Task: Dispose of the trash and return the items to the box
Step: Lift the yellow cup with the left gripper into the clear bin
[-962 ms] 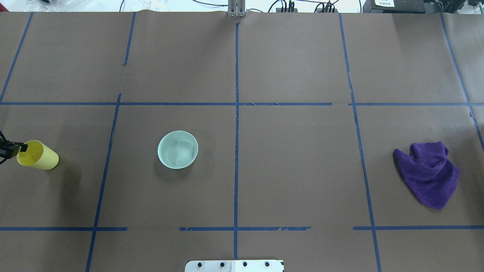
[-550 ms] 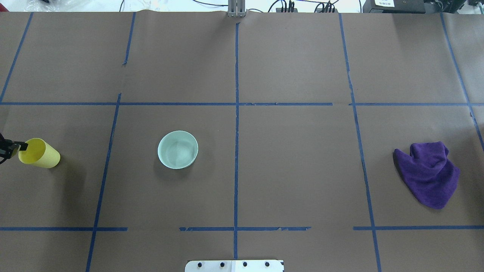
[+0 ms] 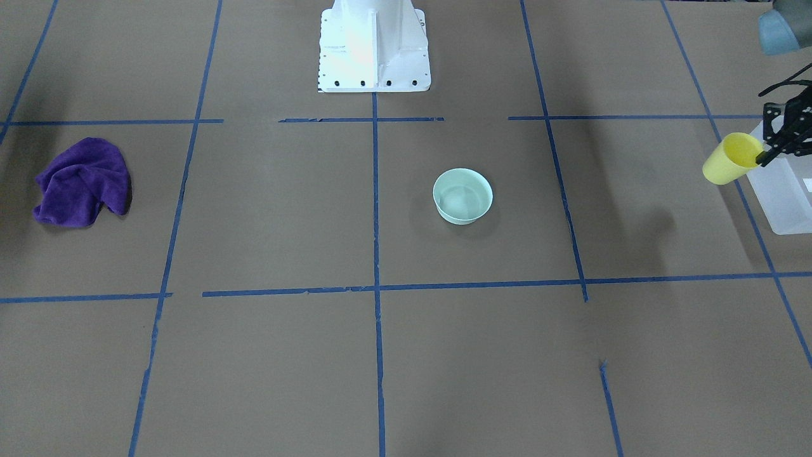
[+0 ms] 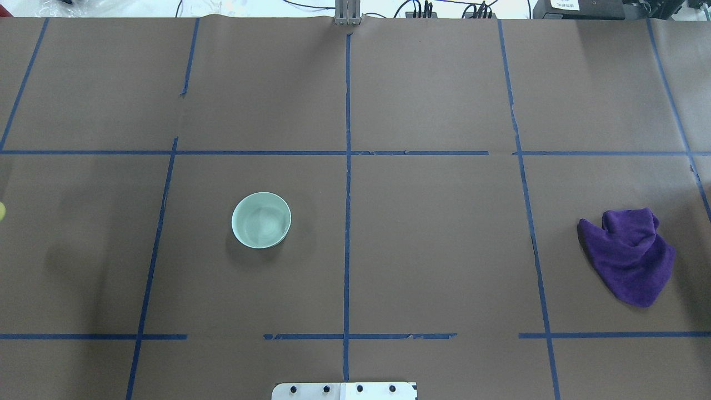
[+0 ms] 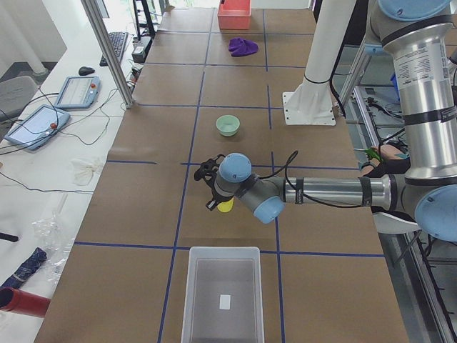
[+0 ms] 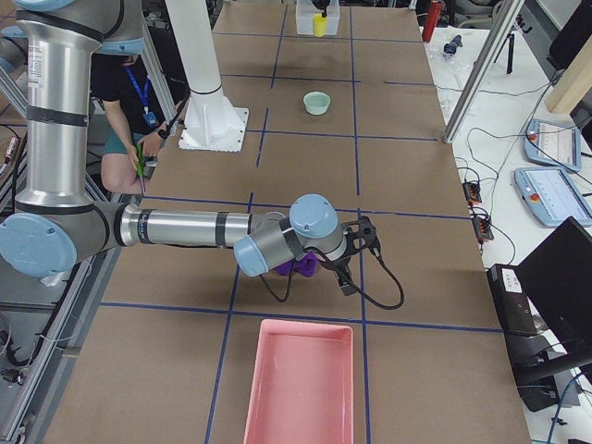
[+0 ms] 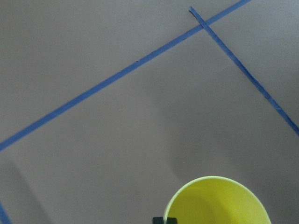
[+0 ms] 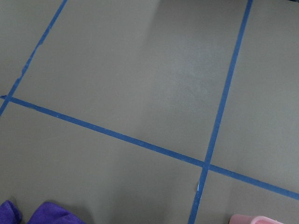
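Next, my left gripper releases the yellow cup inside the translucent box (image 3: 794, 146), next to the white label.
My left gripper (image 3: 759, 155) is shut on the rim of the yellow cup (image 3: 729, 160) and holds it tilted above the table, at the near edge of the translucent box (image 3: 783, 190). The cup's rim fills the bottom of the left wrist view (image 7: 217, 203); only a sliver of the cup shows in the overhead view (image 4: 1, 211). The mint-green bowl (image 4: 261, 220) stands upright and empty left of the table's centre. My right gripper (image 6: 356, 252) hovers by the purple cloth (image 4: 627, 255); I cannot tell if it is open or shut.
A pink tray (image 6: 301, 379) lies at the table's right end, its corner showing in the right wrist view (image 8: 252, 219). The box (image 5: 221, 293) at the left end is empty apart from a white label. The robot's white base (image 3: 374, 44) stands at the table's near-robot edge.
My left gripper has carried the yellow cup leftward, almost out of the overhead view, toward the box. The bowl and the purple cloth have not moved.
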Robot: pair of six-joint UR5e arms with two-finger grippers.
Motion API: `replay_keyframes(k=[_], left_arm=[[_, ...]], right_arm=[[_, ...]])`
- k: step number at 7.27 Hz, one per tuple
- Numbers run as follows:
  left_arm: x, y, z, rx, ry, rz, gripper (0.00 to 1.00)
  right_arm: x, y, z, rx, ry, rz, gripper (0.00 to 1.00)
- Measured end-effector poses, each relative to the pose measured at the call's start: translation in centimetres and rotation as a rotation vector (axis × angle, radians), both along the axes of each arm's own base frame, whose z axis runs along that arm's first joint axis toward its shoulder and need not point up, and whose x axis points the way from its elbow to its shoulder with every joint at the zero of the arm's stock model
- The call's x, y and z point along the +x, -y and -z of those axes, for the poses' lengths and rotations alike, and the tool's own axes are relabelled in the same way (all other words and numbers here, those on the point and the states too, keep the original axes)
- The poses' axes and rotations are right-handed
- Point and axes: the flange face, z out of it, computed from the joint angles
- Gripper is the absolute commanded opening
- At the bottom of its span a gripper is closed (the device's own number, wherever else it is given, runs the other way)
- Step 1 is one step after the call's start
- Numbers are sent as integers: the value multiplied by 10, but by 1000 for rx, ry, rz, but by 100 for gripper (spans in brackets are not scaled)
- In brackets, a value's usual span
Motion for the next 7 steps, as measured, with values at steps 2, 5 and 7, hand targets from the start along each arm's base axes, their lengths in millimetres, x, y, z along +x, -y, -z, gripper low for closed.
replay_keyframes(k=[2, 5, 7], left_arm=[[-84, 15, -19, 35, 108, -17, 0], [-131, 17, -102, 45, 148, -59, 0], [-129, -5, -144, 2, 116, 20, 0]], right_arm=[[-9, 2, 3, 22, -3, 18, 100], [-11, 0, 2, 26, -4, 21, 100], [-11, 0, 1, 25, -4, 21, 100]])
